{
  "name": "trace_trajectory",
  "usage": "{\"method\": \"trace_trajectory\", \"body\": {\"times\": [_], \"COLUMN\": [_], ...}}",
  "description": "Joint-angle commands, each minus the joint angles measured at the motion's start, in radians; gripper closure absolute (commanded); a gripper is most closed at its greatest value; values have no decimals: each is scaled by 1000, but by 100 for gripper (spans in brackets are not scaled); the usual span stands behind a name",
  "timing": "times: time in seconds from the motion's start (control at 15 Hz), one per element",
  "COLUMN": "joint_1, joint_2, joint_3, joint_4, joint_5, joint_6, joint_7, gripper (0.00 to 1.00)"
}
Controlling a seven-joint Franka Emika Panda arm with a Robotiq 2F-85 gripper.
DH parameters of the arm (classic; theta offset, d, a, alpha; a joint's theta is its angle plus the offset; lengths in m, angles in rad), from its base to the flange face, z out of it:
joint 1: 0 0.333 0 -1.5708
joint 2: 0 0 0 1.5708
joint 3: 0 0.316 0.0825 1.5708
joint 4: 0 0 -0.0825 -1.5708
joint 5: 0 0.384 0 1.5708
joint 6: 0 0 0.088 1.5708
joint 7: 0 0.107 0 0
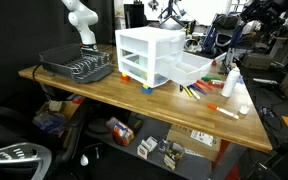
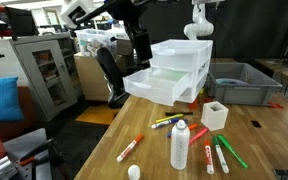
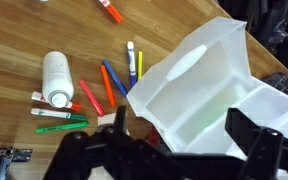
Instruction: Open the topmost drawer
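Observation:
Next, I move my gripper to the topmost drawer's front edge (image 1: 182, 40), above the pulled-out drawer, and close it there.
A small white drawer unit (image 1: 144, 55) (image 2: 184, 62) stands on the wooden table (image 1: 104, 95). The topmost drawer (image 2: 176, 52) looks pushed into the frame. Below it, a translucent-white drawer (image 2: 156, 88) (image 1: 191, 70) (image 3: 199, 95) stands pulled far out. My gripper (image 3: 184, 128) (image 2: 139, 45) hangs well above and out in front of the pulled-out drawer. Its two black fingers are spread wide with nothing between them. It touches no drawer.
Coloured markers (image 3: 104, 85) (image 2: 129, 150) and a white bottle (image 3: 56, 78) (image 2: 180, 145) lie on the table in front of the unit. A white square cup (image 2: 215, 115) stands near them. A grey dish rack (image 1: 79, 65) (image 2: 239, 82) sits behind the unit.

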Motion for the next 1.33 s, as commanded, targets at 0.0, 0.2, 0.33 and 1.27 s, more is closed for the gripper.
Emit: {"method": "trace_trajectory", "body": {"times": [0.0,0.2,0.33,1.27], "joint_1": [110,339,476,685], "joint_2": [42,56,62,135], "joint_3": [-58,-220,-343,-589], "joint_4": [19,52,82,174], "joint_5": [253,515,691,1103], "joint_6": [82,129,133,-75], "joint_7": [-124,-227,-322,-524], "gripper": [0,0,0,0]}}
